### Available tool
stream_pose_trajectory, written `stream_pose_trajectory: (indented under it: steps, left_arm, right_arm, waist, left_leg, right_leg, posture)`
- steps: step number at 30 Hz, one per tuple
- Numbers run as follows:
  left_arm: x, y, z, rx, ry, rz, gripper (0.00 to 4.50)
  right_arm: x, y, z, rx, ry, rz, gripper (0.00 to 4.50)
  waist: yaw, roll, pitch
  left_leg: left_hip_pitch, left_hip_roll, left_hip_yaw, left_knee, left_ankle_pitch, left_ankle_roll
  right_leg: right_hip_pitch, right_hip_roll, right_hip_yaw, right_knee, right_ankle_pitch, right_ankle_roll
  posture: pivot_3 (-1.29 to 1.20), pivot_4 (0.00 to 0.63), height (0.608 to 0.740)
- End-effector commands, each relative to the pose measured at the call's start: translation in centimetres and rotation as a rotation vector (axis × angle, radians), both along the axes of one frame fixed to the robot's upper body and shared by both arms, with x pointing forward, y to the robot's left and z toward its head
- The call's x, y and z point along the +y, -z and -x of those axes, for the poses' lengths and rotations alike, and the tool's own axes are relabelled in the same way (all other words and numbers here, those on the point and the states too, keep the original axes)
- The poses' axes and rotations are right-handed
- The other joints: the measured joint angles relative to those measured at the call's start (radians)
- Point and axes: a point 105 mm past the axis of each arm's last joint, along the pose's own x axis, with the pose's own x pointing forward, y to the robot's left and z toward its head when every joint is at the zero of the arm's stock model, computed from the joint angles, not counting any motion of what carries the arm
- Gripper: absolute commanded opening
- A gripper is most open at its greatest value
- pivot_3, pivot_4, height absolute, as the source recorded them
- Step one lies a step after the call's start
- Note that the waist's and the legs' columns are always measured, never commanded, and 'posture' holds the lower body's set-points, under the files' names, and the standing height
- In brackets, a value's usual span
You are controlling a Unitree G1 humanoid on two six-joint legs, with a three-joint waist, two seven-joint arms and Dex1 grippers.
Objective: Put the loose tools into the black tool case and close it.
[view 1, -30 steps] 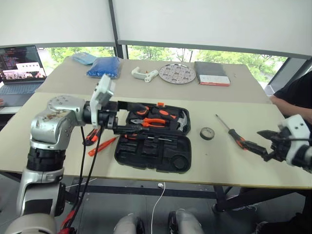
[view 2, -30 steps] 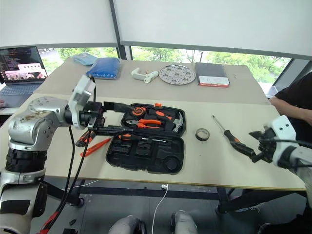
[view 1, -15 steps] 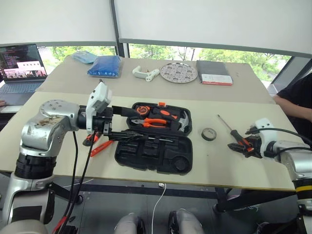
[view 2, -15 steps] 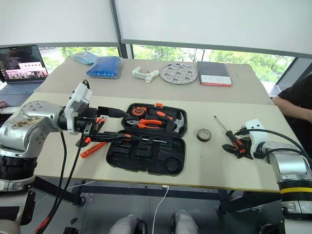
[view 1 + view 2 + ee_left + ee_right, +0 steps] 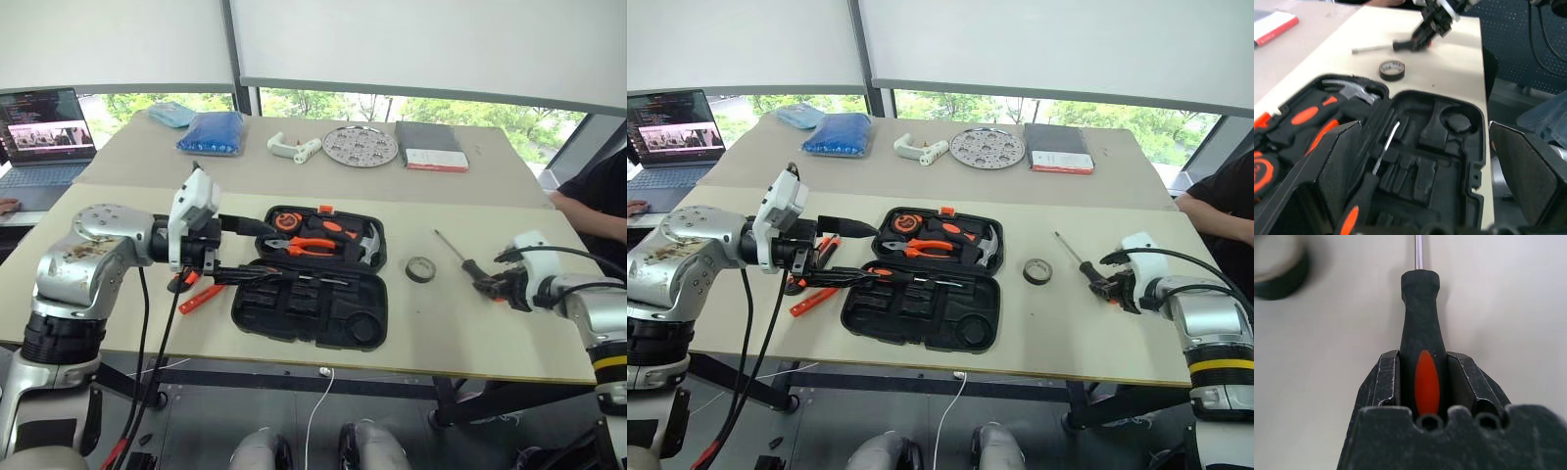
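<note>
Next, my right gripper releases its screwdriver in the black tool case's near half (image 5: pixel 326 288), beside the other screwdriver.
The black tool case (image 5: pixel 312 311) lies open in the middle of the near table, with orange-handled pliers, a hammer and a screwdriver (image 5: pixel 1378 159) in its slots. My left gripper (image 5: pixel 276 253) hovers open over the case's left part, holding nothing. My right gripper (image 5: pixel 496 284) is at the right of the table, shut on the black-and-orange handle of a screwdriver (image 5: pixel 1420 298) that lies there with its shaft pointing away. A black tape roll (image 5: pixel 419 268) sits between the case and that screwdriver. Left of the case lie a slim orange tool (image 5: pixel 203 297) and further orange-black tools, partly hidden behind my left arm.
On the far table stand a blue bag (image 5: pixel 211 132), a white part (image 5: pixel 292 147), a round metal plate (image 5: pixel 360 146) and a dark book with a red edge (image 5: pixel 429 147), and left of it stands a laptop (image 5: pixel 44 132). A person in black sits at the right edge (image 5: pixel 600 186).
My right gripper has moved left onto the screwdriver's handle and its fingers have closed on it. My left gripper stays open over the case, drifting slightly left.
</note>
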Motion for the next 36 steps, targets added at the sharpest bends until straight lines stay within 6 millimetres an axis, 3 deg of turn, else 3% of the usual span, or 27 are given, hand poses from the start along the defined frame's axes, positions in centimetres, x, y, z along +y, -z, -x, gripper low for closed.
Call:
stream_pose_trajectory:
  steps: [1, 5, 11, 13, 23, 33, 35, 36]
  left_arm:
    - [1.2, 0.5, 0.3, -0.007, 0.009, -0.055, 4.50]
    - [3.1, 1.3, 0.1, 0.001, -0.037, -0.095, 4.50]
    - [5.4, 2.0, 1.0, 0.023, -0.078, -0.150, 4.50]
    - [5.5, 1.9, 1.1, 0.016, -0.089, -0.151, 4.50]
    - [5.5, 1.6, 1.2, 0.000, -0.120, -0.136, 4.50]
    - [5.2, 1.4, 0.6, -0.020, -0.127, -0.127, 4.50]
    - [5.0, 1.2, 0.4, -0.027, -0.125, -0.123, 4.50]
    - [5.0, 1.1, 0.4, -0.029, -0.124, -0.122, 4.50]
  right_arm:
    - [5.9, -6.2, 0.1, -0.165, -0.348, 0.046, 1.01]
    - [13.2, -7.2, 1.9, -0.132, -0.710, 0.079, 1.01]
    - [20.6, -5.2, 3.0, -0.090, -1.016, 0.183, 1.01]
    - [21.8, -4.2, 3.0, -0.069, -1.050, 0.204, 1.01]
    - [23.4, -1.6, 2.7, -0.010, -1.055, 0.234, 1.01]
    - [22.3, -1.4, 2.6, 0.026, -1.033, 0.247, 1.01]
    - [22.1, -1.3, 2.6, 0.032, -1.030, 0.250, 2.02]
    - [22.1, -1.3, 2.6, 0.034, -1.030, 0.250, 2.20]
  waist:
    - [-0.006, 0.002, 0.000]
    - [-0.016, 0.002, 0.000]
    - [-0.011, 0.002, 0.000]
    - [-0.005, 0.002, 0.000]
    - [0.007, 0.002, 0.000]
    - [0.000, 0.002, 0.000]
    - [0.000, 0.002, 0.000]
    - [0.000, 0.002, 0.000]
  left_leg:
    - [0.000, 0.000, 0.000, 0.000, 0.000, 0.000]
    - [0.001, 0.001, 0.001, -0.006, 0.003, -0.004]
    - [0.000, 0.001, 0.001, -0.008, 0.004, -0.006]
    - [-0.004, 0.001, 0.002, -0.008, 0.004, -0.006]
    - [-0.010, -0.001, 0.002, -0.004, 0.004, -0.006]
    - [-0.009, 0.000, 0.002, -0.004, 0.004, -0.006]
    - [-0.009, 0.000, 0.002, -0.004, 0.004, -0.006]
    - [-0.009, 0.000, 0.002, -0.004, 0.004, -0.006]
  right_leg:
    - [-0.001, 0.000, 0.001, 0.000, 0.000, 0.000]
    - [-0.003, 0.001, 0.003, 0.000, 0.000, 0.000]
    - [-0.007, 0.001, 0.002, 0.000, -0.001, -0.003]
    - [-0.010, 0.001, 0.001, 0.001, -0.001, -0.003]
    - [-0.012, 0.001, -0.005, 0.001, -0.001, -0.003]
    - [-0.012, 0.003, -0.005, 0.002, -0.002, -0.003]
    - [-0.012, 0.003, -0.005, 0.002, -0.002, -0.003]
    - [-0.012, 0.003, -0.005, 0.002, -0.002, -0.003]
  posture:
    - [0.00, 0.150, 0.718]
    - [0.00, 0.150, 0.718]
    - [0.00, 0.150, 0.718]
    - [0.00, 0.150, 0.718]
    - [0.00, 0.150, 0.718]
    - [0.00, 0.150, 0.718]
    - [0.00, 0.150, 0.718]
    - [0.00, 0.150, 0.718]
